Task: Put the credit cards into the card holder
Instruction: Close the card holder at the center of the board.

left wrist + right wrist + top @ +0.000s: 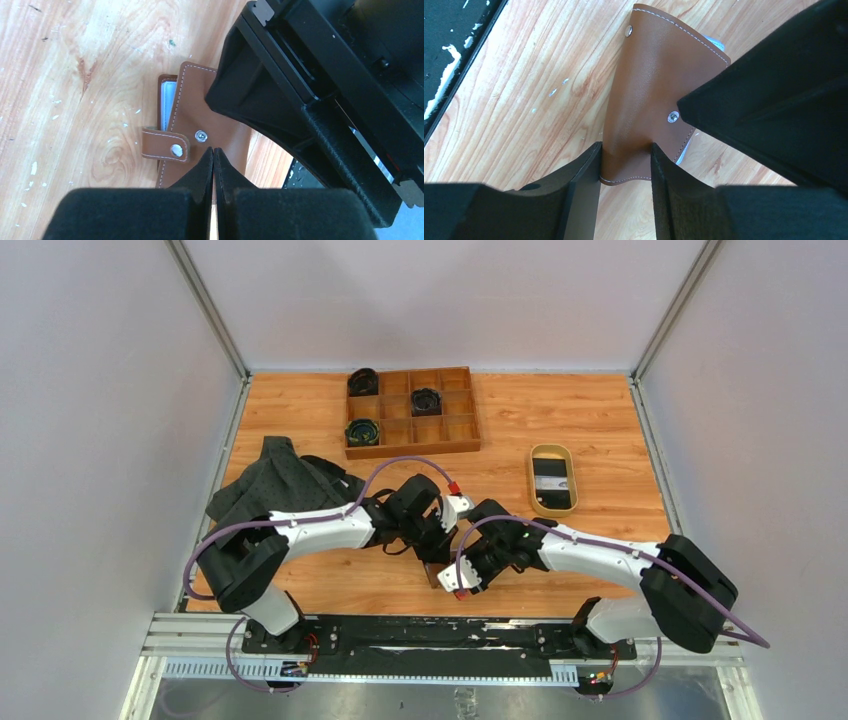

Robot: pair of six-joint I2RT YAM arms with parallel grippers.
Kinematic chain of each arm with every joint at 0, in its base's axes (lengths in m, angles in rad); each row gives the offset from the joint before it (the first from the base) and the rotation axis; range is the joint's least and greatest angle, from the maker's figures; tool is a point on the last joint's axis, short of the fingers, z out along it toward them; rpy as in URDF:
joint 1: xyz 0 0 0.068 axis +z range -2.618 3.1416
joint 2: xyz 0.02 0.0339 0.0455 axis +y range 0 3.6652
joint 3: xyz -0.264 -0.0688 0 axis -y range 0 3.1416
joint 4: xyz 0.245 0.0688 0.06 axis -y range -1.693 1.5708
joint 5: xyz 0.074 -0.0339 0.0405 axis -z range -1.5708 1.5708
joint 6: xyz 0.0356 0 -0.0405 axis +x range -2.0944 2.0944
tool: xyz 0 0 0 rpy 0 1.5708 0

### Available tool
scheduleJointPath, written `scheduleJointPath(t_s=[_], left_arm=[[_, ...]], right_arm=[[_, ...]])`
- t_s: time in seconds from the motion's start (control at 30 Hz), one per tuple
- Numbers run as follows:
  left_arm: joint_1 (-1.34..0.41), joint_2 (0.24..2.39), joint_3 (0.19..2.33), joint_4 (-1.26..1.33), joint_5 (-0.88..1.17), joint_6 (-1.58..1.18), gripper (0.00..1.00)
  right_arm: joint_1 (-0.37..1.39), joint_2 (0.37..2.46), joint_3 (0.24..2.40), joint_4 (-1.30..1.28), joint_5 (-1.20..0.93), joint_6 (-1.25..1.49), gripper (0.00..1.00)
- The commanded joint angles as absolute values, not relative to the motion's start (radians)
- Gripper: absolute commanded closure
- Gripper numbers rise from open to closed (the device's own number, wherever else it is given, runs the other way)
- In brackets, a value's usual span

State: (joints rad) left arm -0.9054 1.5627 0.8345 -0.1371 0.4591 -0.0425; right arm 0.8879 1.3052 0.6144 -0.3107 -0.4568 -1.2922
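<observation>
The strap's snap sits short of the snap stud. Next, my left gripper opens, takes the strap's end (pixel 185 148) and brings it toward the stud.
The card holder (pixel 195 115) is a brown leather wallet lying on the wooden table near the front edge, between both grippers (pixel 436 576). Its snap strap (pixel 165 145) is undone and a pale blue sleeve (pixel 166 100) shows at one edge. My left gripper (pixel 214 150) is shut with nothing in it, its tips over the leather beside the snap stud (pixel 432 546). My right gripper (pixel 626 147) is shut on the wallet's near end (pixel 649 85), which bows between the fingers (pixel 452 570). A dark credit card (pixel 551 478) lies in the oval dish.
The tan oval dish (pixel 552 452) sits to the right. A brown wooden compartment tray (pixel 455 430) holding black round parts stands at the back. A dark cloth (pixel 280 485) lies at the left, beside the left arm. The right gripper's black body (pixel 325 100) fills much of the left wrist view.
</observation>
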Motion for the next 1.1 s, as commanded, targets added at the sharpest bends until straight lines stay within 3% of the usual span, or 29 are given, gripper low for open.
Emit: scheduleJointPath(t_s=[0.0,0.27,0.4,0.5,1.07], left_arm=[[-0.907,1.595,0.863,-0.145,0.540,-0.037,1.00],[-0.895,1.573,0.863,-0.144,0.488,-0.051,1.00],[-0.892,1.475,0.840,-0.117,0.388,-0.069,0.62],[-0.893,1.426,0.821,-0.099,0.345,-0.068,0.52],[-0.918,1.543,0.841,-0.100,0.247,-0.067,0.47]], right_arm=[[0.904,1.348,0.592,-0.388,-0.405,-1.249,0.60],[0.905,1.345,0.589,-0.387,-0.406,-1.247,0.60],[0.905,1.340,0.591,-0.393,-0.407,-1.247,0.59],[0.905,1.342,0.592,-0.395,-0.408,-1.247,0.59],[0.906,1.354,0.597,-0.403,-0.412,-1.246,0.59]])
